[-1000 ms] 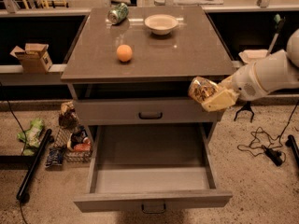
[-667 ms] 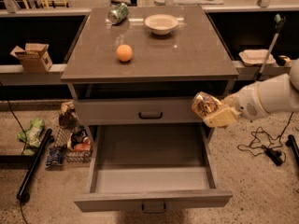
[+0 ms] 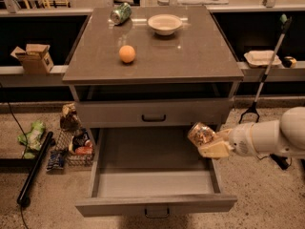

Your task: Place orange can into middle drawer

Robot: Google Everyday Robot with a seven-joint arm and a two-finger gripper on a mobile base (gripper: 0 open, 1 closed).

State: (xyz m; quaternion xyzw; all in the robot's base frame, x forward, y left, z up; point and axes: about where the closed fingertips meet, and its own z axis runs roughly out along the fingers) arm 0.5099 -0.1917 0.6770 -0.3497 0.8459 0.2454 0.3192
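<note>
I have the orange can in my gripper, tilted just above the open middle drawer. I need to release it near the centre of the open middle drawer's bottom (image 3: 168, 168), a little toward the grabber stick.
The orange can (image 3: 200, 133) is shiny, crinkled, mottled gold-brown and white. My gripper (image 3: 212, 146) is shut on it, coming in from the right on a white arm. It holds the can tilted just above the right rear part of the open middle drawer (image 3: 152, 182), a deep grey box pulled out toward the camera with a small dark handle (image 3: 156, 213) on its front. The drawer floor is bare.
A shut upper drawer front with a black handle (image 3: 153, 118) sits above. On the cabinet top lie an orange ball (image 3: 127, 54), a green can (image 3: 120, 13) and a white bowl (image 3: 165, 24). Clutter and a black pole (image 3: 33, 168) lie on the floor at left; a grabber stick (image 3: 264, 78) stands at right.
My gripper has carried the orange can downward and slightly toward the camera, from beside the upper drawer front to just over the open drawer's right side.
</note>
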